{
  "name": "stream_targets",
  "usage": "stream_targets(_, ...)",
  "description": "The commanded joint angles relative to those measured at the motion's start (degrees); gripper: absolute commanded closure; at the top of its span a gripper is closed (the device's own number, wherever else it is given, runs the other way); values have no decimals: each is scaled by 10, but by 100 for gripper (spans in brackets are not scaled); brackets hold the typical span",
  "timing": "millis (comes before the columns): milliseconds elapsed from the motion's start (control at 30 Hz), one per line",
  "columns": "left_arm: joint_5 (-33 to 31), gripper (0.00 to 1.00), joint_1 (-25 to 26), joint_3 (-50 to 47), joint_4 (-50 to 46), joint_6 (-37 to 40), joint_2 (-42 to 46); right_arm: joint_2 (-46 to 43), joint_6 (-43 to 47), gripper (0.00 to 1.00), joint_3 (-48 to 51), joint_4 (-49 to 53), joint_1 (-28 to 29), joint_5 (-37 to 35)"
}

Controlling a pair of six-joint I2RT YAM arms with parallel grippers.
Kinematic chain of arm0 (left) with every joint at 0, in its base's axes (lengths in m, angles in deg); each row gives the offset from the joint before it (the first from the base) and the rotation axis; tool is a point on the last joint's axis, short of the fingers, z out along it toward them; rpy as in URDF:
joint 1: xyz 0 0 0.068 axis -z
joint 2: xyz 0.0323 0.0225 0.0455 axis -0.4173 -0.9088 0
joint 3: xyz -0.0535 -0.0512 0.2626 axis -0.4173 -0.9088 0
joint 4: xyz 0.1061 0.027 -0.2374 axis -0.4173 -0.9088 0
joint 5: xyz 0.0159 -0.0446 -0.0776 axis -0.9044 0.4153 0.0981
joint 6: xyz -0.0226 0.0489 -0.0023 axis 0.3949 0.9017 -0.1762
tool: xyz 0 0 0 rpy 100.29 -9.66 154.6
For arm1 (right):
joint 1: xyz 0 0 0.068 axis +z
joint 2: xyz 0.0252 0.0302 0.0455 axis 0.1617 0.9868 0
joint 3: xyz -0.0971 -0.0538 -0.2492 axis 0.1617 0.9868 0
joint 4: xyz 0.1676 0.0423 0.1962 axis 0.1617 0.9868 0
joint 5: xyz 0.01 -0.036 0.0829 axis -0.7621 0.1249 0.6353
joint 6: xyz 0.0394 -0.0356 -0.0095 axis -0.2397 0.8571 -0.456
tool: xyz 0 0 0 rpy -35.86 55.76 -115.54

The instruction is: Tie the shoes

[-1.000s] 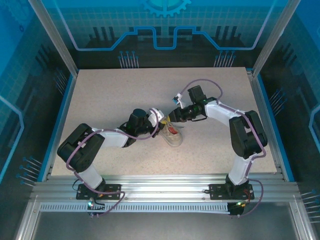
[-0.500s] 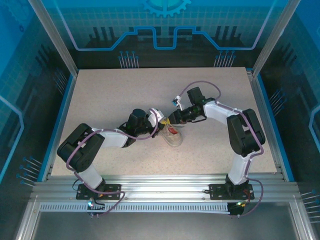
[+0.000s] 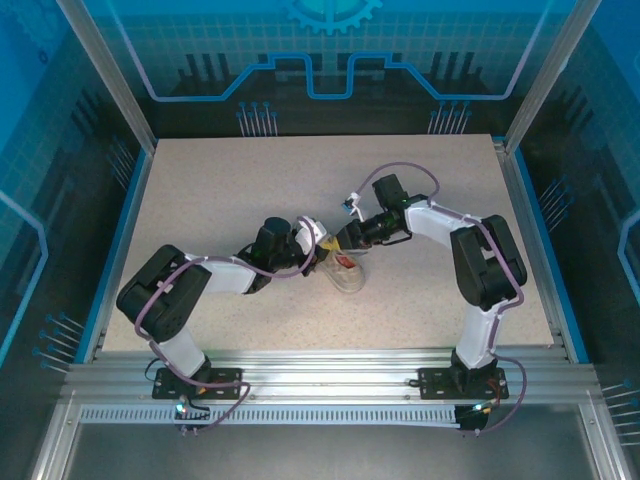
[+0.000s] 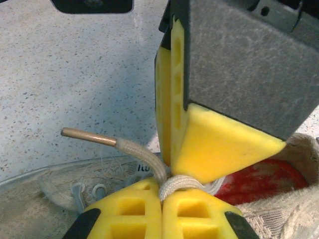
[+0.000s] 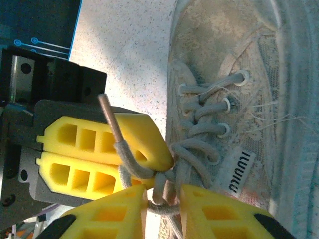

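Observation:
The free lace end stands outside my right gripper around the lace bundle, so I will open and pinch the lace [image 5: 121,148] below its brown tip.
The small whitish-grey shoe [image 3: 347,274] lies mid-table, its red patch [image 4: 259,179] showing inside. Both grippers meet over its laces. In the left wrist view my left gripper [image 4: 162,191] is shut on a white lace [image 4: 179,183]. A free lace end with a brown tip [image 4: 84,135] sticks out to the left. The right gripper's yellow fingers [image 4: 219,144] press down from above. In the right wrist view my right gripper [image 5: 163,196] is closed around a bundle of lace strands [image 5: 172,186] beside the tongue. The left gripper's pads [image 5: 99,149] sit just left of it.
The speckled tabletop [image 3: 230,190] stretches open behind and to both sides of the shoe. A blue rim [image 3: 120,235] and metal frame posts border the table. Both arms [image 3: 480,260] bend inward toward the middle.
The right arm has crept slightly left, closer to the shoe and the left gripper. The left arm and the shoe have stayed put.

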Motion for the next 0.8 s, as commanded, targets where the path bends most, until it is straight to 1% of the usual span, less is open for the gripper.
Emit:
stream_targets(0,29,100,-2,17,18,-11,-8,-15,12,100,-9,-1,10,5)
stream_targets(200,27,100,-2,17,-1,-10,-4,-67,-12,100,25,-43,-10,-44)
stream_targets(433,27,100,-3,21,-17,-5,-2,-80,-4,100,31,-49,-13,-60)
stream_targets(567,27,100,-3,23,-22,-1,-2,-90,-6,100,39,-62,-13,-83)
stream_targets(633,27,100,-3,21,-23,-1,-2,-87,-4,100,35,-58,-13,-81)
stream_targets(767,27,100,-3,23,-19,-1,-5,-71,13,99,29,-42,-12,-50)
